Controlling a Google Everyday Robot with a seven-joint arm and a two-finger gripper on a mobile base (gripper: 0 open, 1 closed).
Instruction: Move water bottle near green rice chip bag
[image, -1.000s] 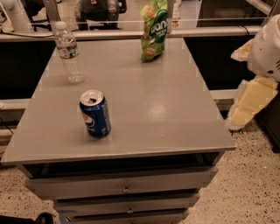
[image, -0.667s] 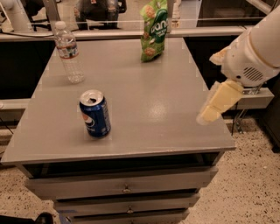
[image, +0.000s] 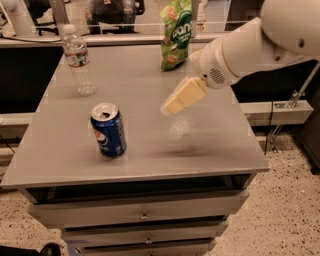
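Next, I close on the water bottle's lower part (image: 83, 78), below the red-and-white label.
The water bottle (image: 78, 60) is clear and ribbed, with a white cap and a red-and-white label. It stands upright at the far left of the grey table (image: 150, 150). The green rice chip bag (image: 176, 34) stands upright at the far middle of the table. My gripper (image: 176, 102) hangs above the middle of the table, in front of and below the bag, well to the right of the bottle. It holds nothing that I can see. The white arm reaches in from the upper right.
A blue Pepsi can (image: 108, 130) stands upright at the front left of the table. Drawers (image: 145, 216) run under the table's front edge. A counter ledge (image: 280, 111) runs behind and to the right. The floor is speckled.
My arm has swung left from beyond the table's right edge to above the table's middle. The bottle, bag and can have not moved.
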